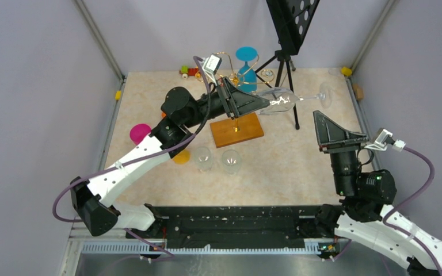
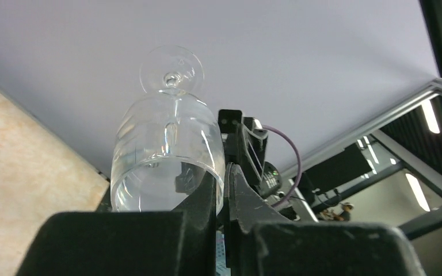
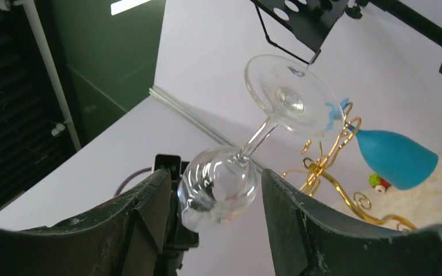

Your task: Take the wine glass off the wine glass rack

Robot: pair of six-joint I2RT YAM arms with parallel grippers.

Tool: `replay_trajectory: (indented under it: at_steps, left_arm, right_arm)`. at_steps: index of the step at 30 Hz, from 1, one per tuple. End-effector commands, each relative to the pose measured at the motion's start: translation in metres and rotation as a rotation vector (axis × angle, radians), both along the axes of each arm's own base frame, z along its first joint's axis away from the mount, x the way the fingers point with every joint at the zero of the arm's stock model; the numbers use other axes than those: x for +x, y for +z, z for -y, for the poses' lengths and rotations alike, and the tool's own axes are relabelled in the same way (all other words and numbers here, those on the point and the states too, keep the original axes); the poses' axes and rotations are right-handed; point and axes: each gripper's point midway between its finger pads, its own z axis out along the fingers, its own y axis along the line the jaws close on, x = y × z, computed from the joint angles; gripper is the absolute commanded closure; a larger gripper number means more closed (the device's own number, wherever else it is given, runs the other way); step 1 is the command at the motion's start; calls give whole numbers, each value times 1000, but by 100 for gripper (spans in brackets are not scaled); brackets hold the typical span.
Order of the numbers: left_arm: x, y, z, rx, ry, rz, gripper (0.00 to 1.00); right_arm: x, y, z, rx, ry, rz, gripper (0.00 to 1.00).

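Next, my left gripper sets the wine glass on the table (image 1: 254, 164) beside the clear glass nearest my right gripper.
A clear wine glass (image 1: 280, 100) lies on its side in the air, its foot (image 1: 324, 93) pointing right, clear of the gold wine glass rack (image 1: 234, 77) on its wooden base (image 1: 237, 130). My left gripper (image 1: 265, 103) is shut on the glass's rim; in the left wrist view one finger (image 2: 204, 198) is inside the bowl (image 2: 167, 149). My right gripper (image 1: 322, 122) is open and empty just below the foot. In the right wrist view the glass (image 3: 221, 184) shows between my spread fingers (image 3: 149, 201), not touching them. A blue glass (image 3: 397, 155) hangs on the rack (image 3: 322, 167).
Two clear glasses (image 1: 202, 156) (image 1: 230, 160) stand upright in front of the wooden base. A pink cup (image 1: 140, 133) and an orange cup (image 1: 181, 156) are on the left. A black tripod stand (image 1: 288, 60) rises behind the held glass. A toy train (image 1: 190, 71) lies at the back.
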Motion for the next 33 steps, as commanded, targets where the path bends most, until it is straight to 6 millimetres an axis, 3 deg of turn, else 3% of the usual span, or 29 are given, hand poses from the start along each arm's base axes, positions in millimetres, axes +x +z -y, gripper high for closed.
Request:
replay_trajectory:
  at_steps: [1,8,14,21,27,30,33]
  left_arm:
    - [-5,36,-18,-30,95,157,100]
    - [2,6,-5,104,85,179,100]
    - [-1,-37,6,287,58,199,100]
    - [-11,-103,23,674,81,329,100]
    - [-3,-180,26,1062,74,373,100]
    - [0,-205,27,1188,40,397,100]
    - [11,-216,17,1301,63,426,100]
  right_arm:
    - [-7,-34,-11,-120,89,-93,40]
    - [-26,-55,5,-191,131,-161,40]
    - [-37,-52,36,-180,81,-177,42]
    - [-39,-46,64,-172,-18,-184,42]
    - [-38,-54,84,-142,-77,-239,43]
    - [-39,-60,93,-115,-95,-263,44]
    - [-40,-64,99,-109,-110,-289,44]
